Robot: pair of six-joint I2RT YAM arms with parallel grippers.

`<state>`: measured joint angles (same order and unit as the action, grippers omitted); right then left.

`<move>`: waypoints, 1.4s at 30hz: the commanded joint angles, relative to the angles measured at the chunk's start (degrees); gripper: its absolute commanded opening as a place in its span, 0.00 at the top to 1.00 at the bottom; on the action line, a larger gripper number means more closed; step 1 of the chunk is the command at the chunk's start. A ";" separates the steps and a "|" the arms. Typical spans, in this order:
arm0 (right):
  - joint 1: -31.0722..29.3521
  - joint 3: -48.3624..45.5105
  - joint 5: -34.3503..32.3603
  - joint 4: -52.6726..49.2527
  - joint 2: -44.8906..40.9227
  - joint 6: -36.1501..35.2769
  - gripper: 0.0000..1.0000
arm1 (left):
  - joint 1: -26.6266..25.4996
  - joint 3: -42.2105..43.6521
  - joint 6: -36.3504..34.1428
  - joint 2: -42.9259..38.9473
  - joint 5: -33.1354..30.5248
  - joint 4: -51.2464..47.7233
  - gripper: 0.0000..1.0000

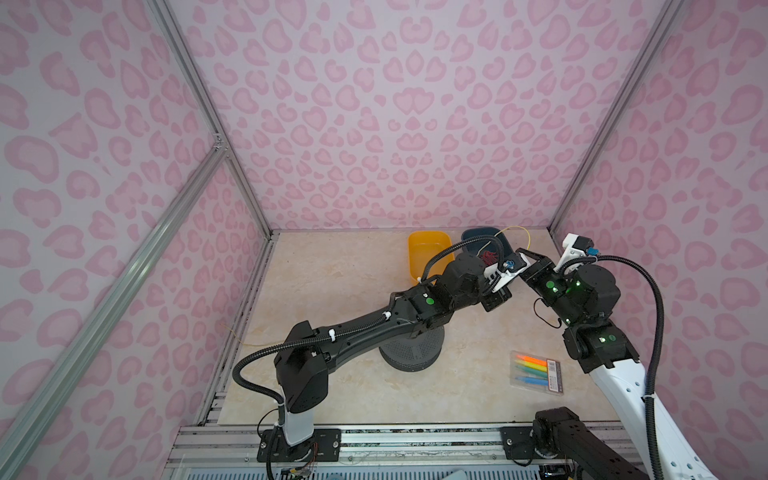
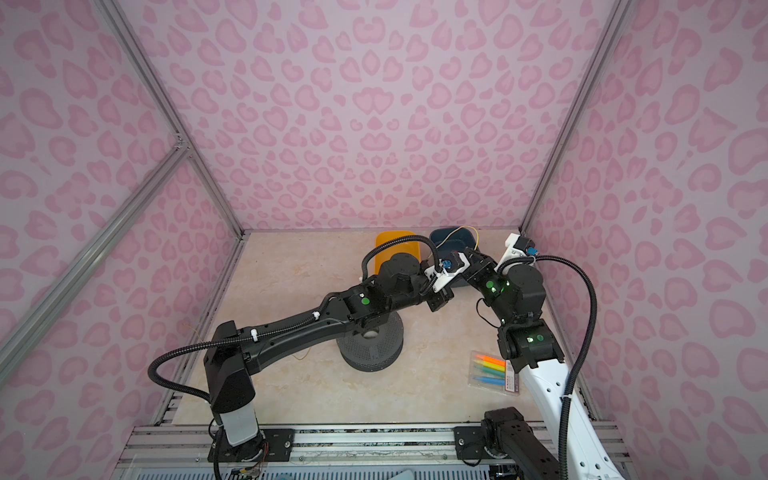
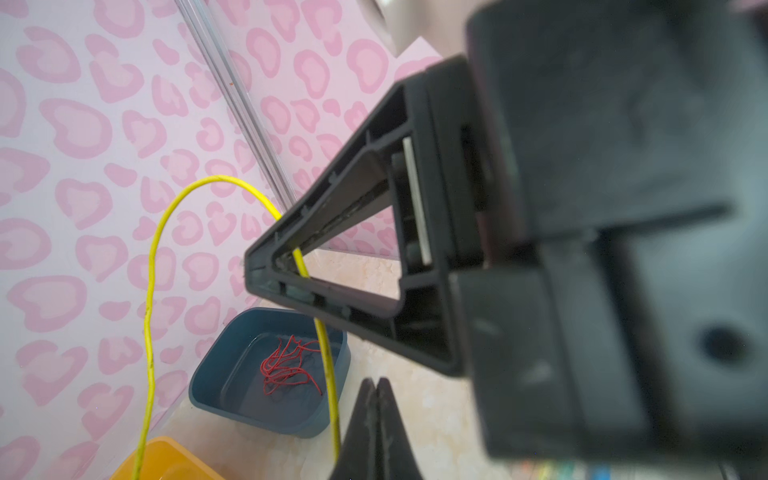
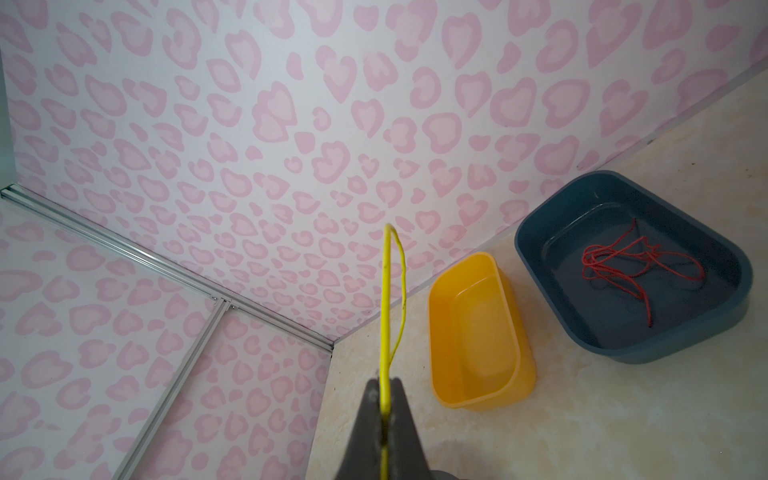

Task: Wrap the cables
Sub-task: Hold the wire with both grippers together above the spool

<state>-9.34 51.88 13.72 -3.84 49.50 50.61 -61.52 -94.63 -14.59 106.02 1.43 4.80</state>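
The yellow cable runs beside the shut fingers of my left gripper, so I should open that gripper and close it around the cable (image 3: 327, 364) below my right gripper.
The cable (image 3: 151, 270) is a thin yellow wire arching in a tall loop over the table's back right corner; its top shows in both top views (image 1: 517, 227) (image 2: 469, 227). My right gripper (image 4: 384, 380) (image 1: 520, 252) is shut on the cable (image 4: 386, 291), which runs up out of its fingertips and doubles back as a thinner strand. My left gripper (image 3: 376, 384) sits close beside the right one, jaws pressed together. The wire drops along the outer edge of one left finger and vanishes behind it. No yellow shows in the seam between the jaws.
An orange bin (image 1: 428, 249) and a dark blue bin (image 1: 473, 237) stand at the back; the blue one holds a tangle of red wires (image 4: 615, 266). A grey perforated round stand (image 1: 411, 353) sits mid-table under the left arm. A marker pack (image 1: 536, 370) lies front right.
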 commanded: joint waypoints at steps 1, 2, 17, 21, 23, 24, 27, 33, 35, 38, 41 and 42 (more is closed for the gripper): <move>-0.26 -0.30 -0.86 1.39 -0.01 -0.16 1.00 | 0.02 0.82 0.44 -1.11 -1.94 3.00 0.89; -0.24 -0.39 -1.18 1.29 -0.14 -0.32 1.00 | 0.00 1.14 0.62 -1.54 -2.03 2.91 0.84; -1.64 -0.95 -1.69 2.15 0.08 0.17 1.00 | 0.02 2.61 1.44 -3.23 -5.12 3.83 0.39; -1.97 -0.74 -1.38 2.59 0.01 0.63 1.00 | 0.08 1.39 1.11 -1.72 -5.27 3.89 0.47; -2.08 -0.72 -1.31 2.43 -0.09 0.62 1.00 | 0.12 1.07 0.81 -1.26 -4.96 3.74 0.54; -2.08 -0.62 -1.26 2.34 -0.19 0.63 1.00 | 0.09 1.09 0.75 -1.00 -5.16 3.81 0.60; -2.31 -0.70 -1.32 2.15 -0.23 0.63 1.00 | 0.10 0.97 0.69 -0.57 -5.90 3.98 0.73; -2.96 -1.25 -1.30 2.25 -0.28 0.81 1.00 | 0.09 0.96 0.66 -0.11 -9.18 4.29 0.92; -3.09 -1.50 -1.40 2.19 -0.30 0.81 1.00 | 0.11 1.29 0.29 -0.20 -9.67 4.54 0.97; -3.15 -1.80 -1.58 1.74 -0.64 0.81 1.00 | 0.10 2.47 -0.70 -0.53 -9.98 5.27 0.97; -3.22 -2.13 -2.11 0.23 -1.64 -0.25 0.84 | 0.09 4.91 -3.30 -1.47 -9.44 5.66 0.97; -3.16 -1.93 -2.19 -0.51 -1.99 -0.78 0.77 | 0.10 5.94 -4.11 -1.90 -9.35 5.74 0.97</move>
<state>-12.43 50.00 11.84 -3.73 48.42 51.40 -61.60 -90.45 -15.59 105.38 -6.37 8.82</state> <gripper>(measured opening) 0.128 0.060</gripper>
